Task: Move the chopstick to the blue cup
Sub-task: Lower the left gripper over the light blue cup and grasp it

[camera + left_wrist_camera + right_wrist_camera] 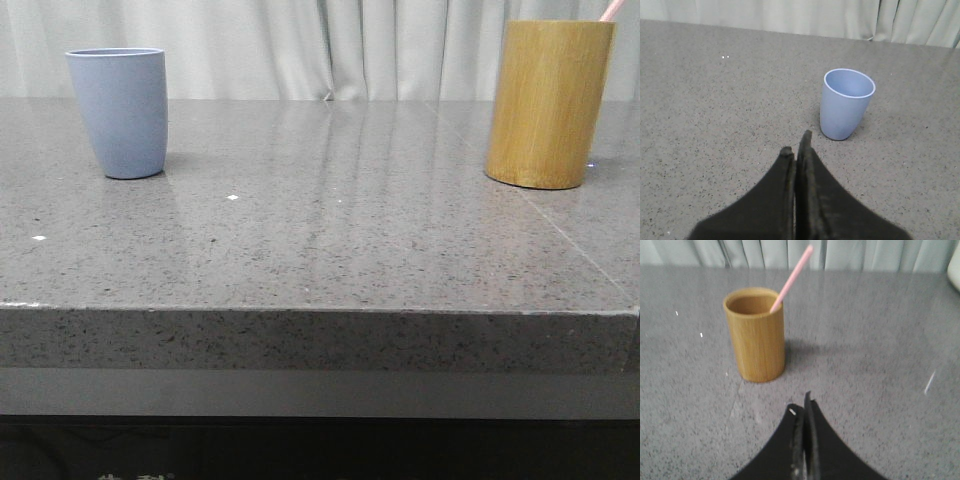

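Observation:
The robot's left hand should next move to the blue cup's rim (80, 52) (825, 80), on the side away from the bamboo holder, and close on it there.
The blue cup (120, 110) stands upright on the left of the grey table and looks empty from the left wrist view (846, 102). A pale pink chopstick (791, 277) leans out of the tan bamboo holder (757, 335), which stands at the right (548, 100); only its tip (610, 10) shows in the front view. My left gripper (796, 145) is shut with nothing in it, a short way back from the blue cup. My right gripper (802, 405) is shut and empty too, a short way from the holder. Neither gripper appears in the front view.
The table's front edge (320, 312) runs across the front view, with a drop below it. Pale curtains (330, 45) hang behind the table. A white object (955, 267) shows at the border of the right wrist view.

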Controlling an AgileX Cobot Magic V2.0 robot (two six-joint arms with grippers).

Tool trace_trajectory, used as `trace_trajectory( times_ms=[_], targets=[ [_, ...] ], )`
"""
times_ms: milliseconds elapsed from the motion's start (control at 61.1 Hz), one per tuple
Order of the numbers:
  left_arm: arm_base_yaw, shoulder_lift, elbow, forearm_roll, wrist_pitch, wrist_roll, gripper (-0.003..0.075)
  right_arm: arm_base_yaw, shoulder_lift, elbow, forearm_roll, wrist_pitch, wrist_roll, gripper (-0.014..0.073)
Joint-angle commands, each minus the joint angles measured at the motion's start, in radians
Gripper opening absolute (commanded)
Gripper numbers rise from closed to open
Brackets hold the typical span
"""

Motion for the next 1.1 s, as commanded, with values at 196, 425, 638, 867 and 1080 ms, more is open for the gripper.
trace_trajectory(
  times_ms=[196,425,638,867,1080],
  targets=[
    [0.0,0.127,-0.035,-0.002,-0.08,0.003,-0.0018,-0.006,0.115,-0.036,0.037,0.008,-0.041,-0.0064],
    [0.0,0.199,-0.035,-0.001,-0.111,0.032,0.0149,0.002,0.149,-0.036,0.08,0.041,-0.098,0.029],
    [-0.007,0.271,-0.102,-0.006,-0.117,0.036,0.0503,0.002,0.149,-0.041,0.133,0.055,-0.124,0.0563],
    [-0.088,0.425,-0.287,-0.005,-0.07,0.057,0.0484,0.002,0.149,-0.041,0.183,0.057,-0.188,0.0561],
    [-0.131,0.614,-0.494,-0.003,0.038,0.057,0.0451,0.002,0.149,-0.041,0.183,0.057,-0.188,0.0561]
  ],
)
